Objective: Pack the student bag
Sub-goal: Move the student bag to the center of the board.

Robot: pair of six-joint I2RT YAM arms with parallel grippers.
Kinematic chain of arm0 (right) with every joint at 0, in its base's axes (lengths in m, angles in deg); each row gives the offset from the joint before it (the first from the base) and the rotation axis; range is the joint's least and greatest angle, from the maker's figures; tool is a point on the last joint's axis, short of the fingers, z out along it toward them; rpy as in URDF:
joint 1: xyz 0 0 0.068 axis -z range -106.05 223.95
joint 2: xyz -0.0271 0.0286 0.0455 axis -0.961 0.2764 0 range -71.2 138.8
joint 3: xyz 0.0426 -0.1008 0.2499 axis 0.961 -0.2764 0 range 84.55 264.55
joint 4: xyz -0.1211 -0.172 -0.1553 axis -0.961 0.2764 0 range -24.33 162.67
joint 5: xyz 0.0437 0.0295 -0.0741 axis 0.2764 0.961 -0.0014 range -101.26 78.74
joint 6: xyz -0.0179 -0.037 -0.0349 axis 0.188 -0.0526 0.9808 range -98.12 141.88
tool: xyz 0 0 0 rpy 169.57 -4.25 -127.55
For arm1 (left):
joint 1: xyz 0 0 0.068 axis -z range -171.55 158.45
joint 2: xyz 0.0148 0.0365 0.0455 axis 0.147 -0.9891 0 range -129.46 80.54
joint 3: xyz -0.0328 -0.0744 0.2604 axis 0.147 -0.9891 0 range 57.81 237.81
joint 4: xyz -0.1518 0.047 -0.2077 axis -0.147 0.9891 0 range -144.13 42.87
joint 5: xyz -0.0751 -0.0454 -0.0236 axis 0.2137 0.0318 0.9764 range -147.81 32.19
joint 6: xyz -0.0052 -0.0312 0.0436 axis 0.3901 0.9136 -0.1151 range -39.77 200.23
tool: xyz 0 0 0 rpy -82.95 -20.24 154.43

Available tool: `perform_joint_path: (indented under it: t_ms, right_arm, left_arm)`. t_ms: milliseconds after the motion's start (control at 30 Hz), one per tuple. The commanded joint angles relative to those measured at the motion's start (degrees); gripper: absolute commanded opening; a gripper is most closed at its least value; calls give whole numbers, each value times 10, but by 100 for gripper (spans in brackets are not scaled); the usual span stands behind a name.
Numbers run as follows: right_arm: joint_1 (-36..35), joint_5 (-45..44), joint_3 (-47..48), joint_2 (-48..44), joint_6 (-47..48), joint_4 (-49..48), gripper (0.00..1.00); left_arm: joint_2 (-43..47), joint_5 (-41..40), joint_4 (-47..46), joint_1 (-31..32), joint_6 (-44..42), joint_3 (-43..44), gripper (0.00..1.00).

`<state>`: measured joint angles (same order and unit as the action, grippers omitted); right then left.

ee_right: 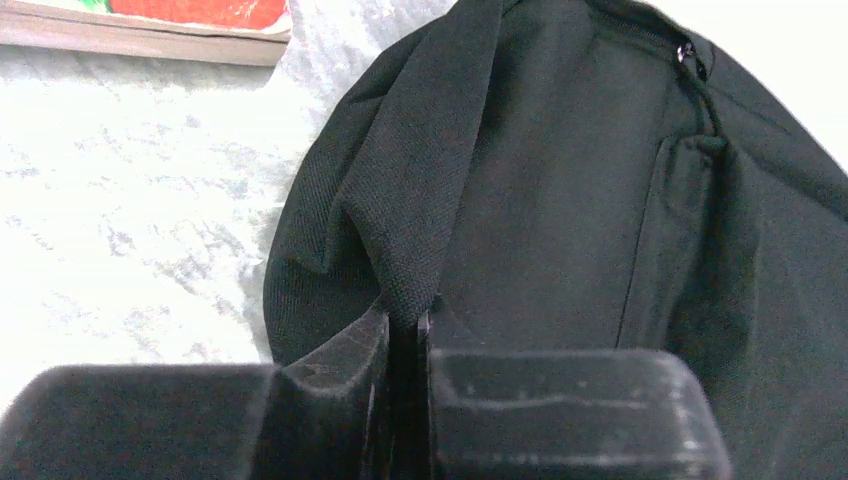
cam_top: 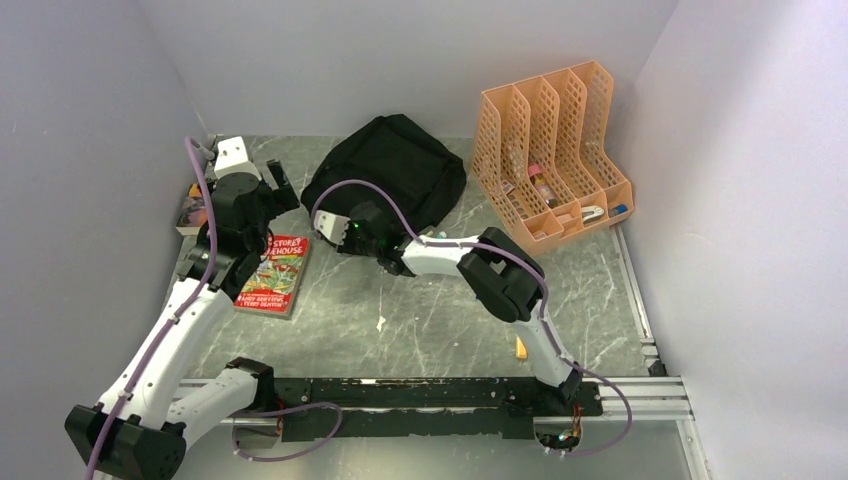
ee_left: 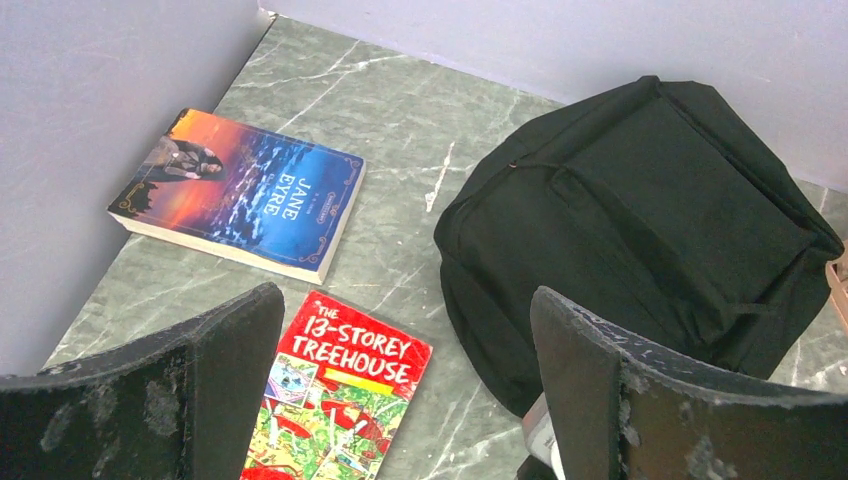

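My right gripper should set the student bag, now lying at the table's back middle, on the open table [cam_top: 372,260] beside the red book.
The student bag [cam_top: 395,165] is a floppy black fabric backpack lying at the back middle of the table, its zipper shut; it also fills the right of the left wrist view [ee_left: 650,200]. My right gripper [cam_top: 338,212] is at the bag's near left edge. In the right wrist view it [ee_right: 405,320] is shut on a raised fold of the bag's fabric [ee_right: 420,230]. My left gripper [cam_top: 262,185] hangs open at the left, above the table. Its fingers [ee_left: 230,340] frame a red book with nothing between them.
A red "13-Storey Treehouse" book [cam_top: 275,272] [ee_left: 340,400] lies flat left of the bag. A blue "Jane Eyre" book [ee_left: 240,190] lies by the left wall. An orange mesh file organiser [cam_top: 550,150] holding small items stands at the back right. A small orange scrap [cam_top: 521,348] lies near the front.
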<state>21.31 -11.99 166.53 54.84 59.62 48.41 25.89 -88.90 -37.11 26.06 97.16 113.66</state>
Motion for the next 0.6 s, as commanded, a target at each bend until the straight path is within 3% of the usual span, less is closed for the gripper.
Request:
perform_joint_path:
  t_ms: [0, 167, 333, 567]
  right_arm:
    - [14, -22, 32, -25, 6, -5, 6]
    - [24, 42, 4, -93, 14, -23, 2]
    - [32, 86, -96, -173, 87, -125, 0]
    - [64, 168, -60, -237, 86, 29, 0]
  left_arm:
    - [-6, -12, 3, -2, 5, 22, 98]
    - [-28, 30, 5, -2, 37, 38, 97]
    - [-51, 71, 54, -4, 69, 95, 98]
    - [-63, 67, 117, -7, 95, 142, 97]
